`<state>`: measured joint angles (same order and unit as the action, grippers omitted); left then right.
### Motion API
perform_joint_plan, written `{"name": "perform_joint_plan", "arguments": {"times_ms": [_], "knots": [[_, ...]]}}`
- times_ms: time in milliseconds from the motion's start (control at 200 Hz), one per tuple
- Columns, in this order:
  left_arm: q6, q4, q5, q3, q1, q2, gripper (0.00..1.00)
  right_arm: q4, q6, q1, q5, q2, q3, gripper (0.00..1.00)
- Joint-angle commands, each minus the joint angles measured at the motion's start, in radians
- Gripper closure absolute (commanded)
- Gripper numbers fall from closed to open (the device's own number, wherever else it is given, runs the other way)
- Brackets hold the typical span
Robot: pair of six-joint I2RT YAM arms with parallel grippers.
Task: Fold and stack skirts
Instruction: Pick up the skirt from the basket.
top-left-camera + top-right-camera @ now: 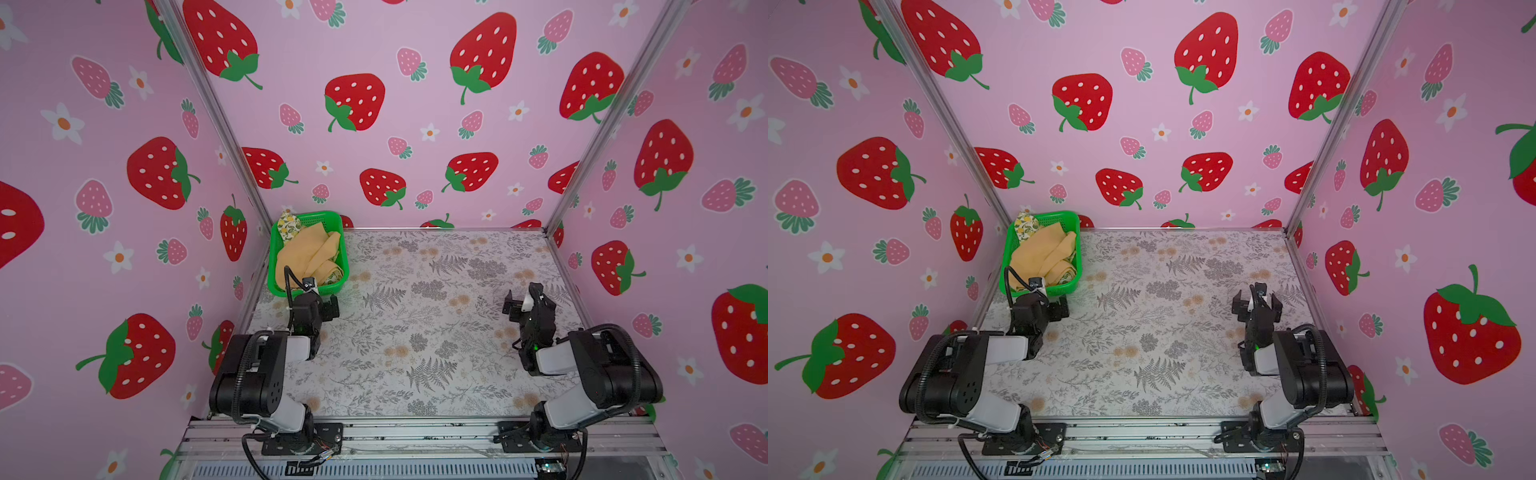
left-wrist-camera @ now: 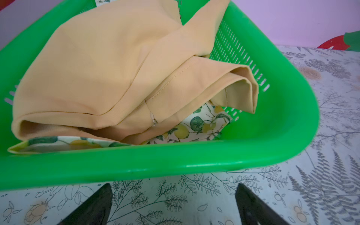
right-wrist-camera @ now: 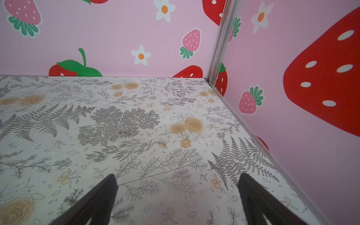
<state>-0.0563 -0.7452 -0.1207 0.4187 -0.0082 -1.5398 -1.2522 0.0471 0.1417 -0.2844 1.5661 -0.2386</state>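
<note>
My left gripper needs to close next on the middle of the slanting fold (image 1: 320,252) (image 2: 168,54) across the mustard-yellow skirt in the green mesh basket.
A plain mustard-yellow skirt (image 1: 309,249) (image 1: 1046,253) (image 2: 97,68) lies crumpled in the green mesh basket (image 1: 320,215) (image 1: 1054,214) (image 2: 175,161) at the table's far left corner. Under it is the cream lemon-print skirt (image 1: 289,224) (image 1: 1025,224) (image 2: 202,126), showing at the basket's far corner and near rim. My left gripper (image 1: 316,299) (image 1: 1050,301) (image 2: 173,187) is open and empty, just short of the basket's near rim over the table. My right gripper (image 1: 523,299) (image 1: 1257,297) (image 3: 177,177) is open and empty, low over the table's right side.
The table (image 1: 415,311) has a grey fern and flower print. Pink strawberry walls close it in at the back and both sides, with metal corner posts (image 1: 582,166). Both arm bases sit on the front rail (image 1: 415,432).
</note>
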Motion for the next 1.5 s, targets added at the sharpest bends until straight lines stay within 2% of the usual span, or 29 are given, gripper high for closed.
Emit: {"name": "perform_joint_plan", "arguments": {"times_ms": [0, 926, 1006, 1066, 1141, 1221, 1356, 1496], "knots": [[0.007, -0.033, -0.007, 0.031, 0.001, -0.008, 0.01, -0.032, -0.014, 0.004, -0.014, 0.008, -0.015, 0.0], [0.007, -0.037, -0.009, 0.028, 0.001, -0.007, 0.01, -0.033, -0.014, 0.003, -0.013, 0.008, -0.014, 0.0], [0.012, -0.069, -0.094, 0.008, -0.028, -0.001, 0.01, -0.048, -0.011, 0.005, -0.029, 0.007, -0.007, 0.0], [0.017, -0.092, -0.146, -0.014, -0.051, 0.021, 0.01, -0.077, 0.009, 0.028, -0.157, -0.002, 0.008, 0.0], [0.026, -0.099, -0.179, -0.032, -0.066, 0.061, 0.01, -0.119, 0.0, 0.034, -0.156, -0.008, 0.033, 0.0], [0.043, -0.019, -0.212, -0.025, -0.092, 0.139, 0.01, -0.117, -0.005, 0.041, -0.162, -0.01, 0.035, 0.0], [-0.026, 0.35, -0.264, 0.077, -0.102, 0.234, 0.01, -0.16, -0.016, 0.05, -0.168, -0.014, 0.058, 0.0], [-0.034, 0.392, -0.27, 0.055, -0.167, 0.334, 0.01, -0.22, -0.022, 0.051, -0.155, -0.022, 0.093, 0.0]]}}
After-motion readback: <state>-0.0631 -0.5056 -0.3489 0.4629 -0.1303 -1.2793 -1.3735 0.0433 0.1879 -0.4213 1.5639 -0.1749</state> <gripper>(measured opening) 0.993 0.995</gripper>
